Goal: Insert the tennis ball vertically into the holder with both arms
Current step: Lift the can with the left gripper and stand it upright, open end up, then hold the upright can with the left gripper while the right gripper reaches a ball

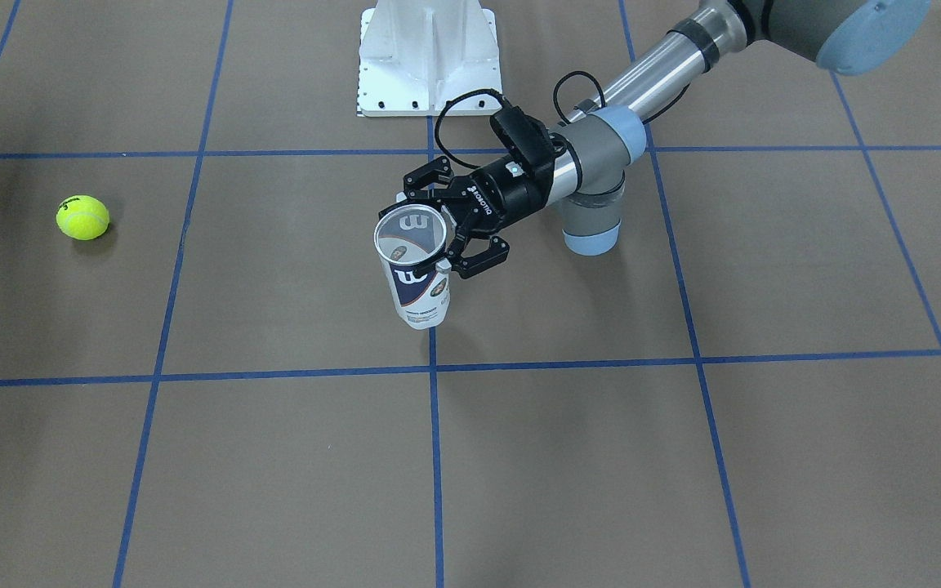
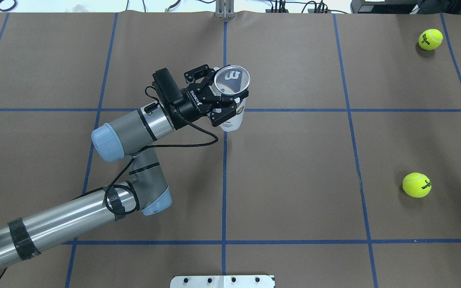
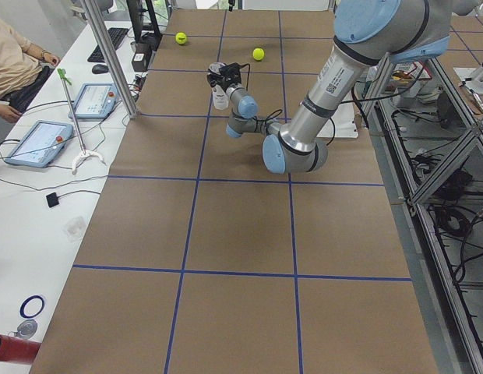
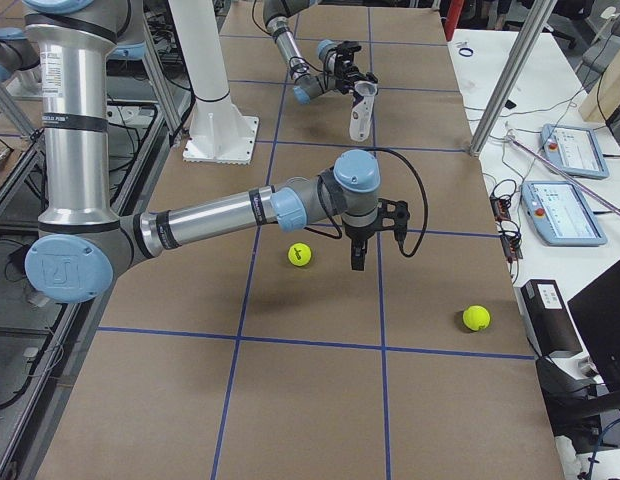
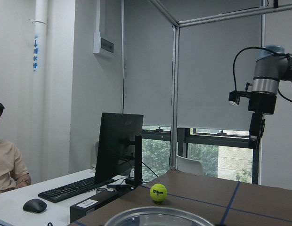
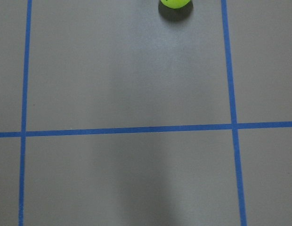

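Note:
My right gripper will close its fingers around the upper half (image 1: 83, 207) (image 6: 175, 2) of the tennis ball that is lying nearest to the holder.
My left gripper (image 1: 440, 222) (image 2: 217, 94) is shut on the holder (image 1: 421, 287) (image 2: 233, 120), a clear Wilson can held upright near the table's middle with its open mouth up. The can's rim (image 5: 155, 215) shows at the bottom of the left wrist view. One tennis ball (image 2: 416, 185) (image 1: 82, 217) (image 4: 300, 255) lies on the table far to my right. My right gripper (image 4: 357, 256) (image 5: 255, 134) hangs pointing down, well above the table near that ball. I cannot tell whether it is open or shut. It holds nothing that I can see.
A second tennis ball (image 2: 430, 39) (image 4: 476, 317) lies at the far right corner. The right wrist view shows a ball (image 6: 175, 2) at its top edge. The white pedestal base (image 1: 430, 57) stands at the robot's side. Operators' desks flank the table's far edge.

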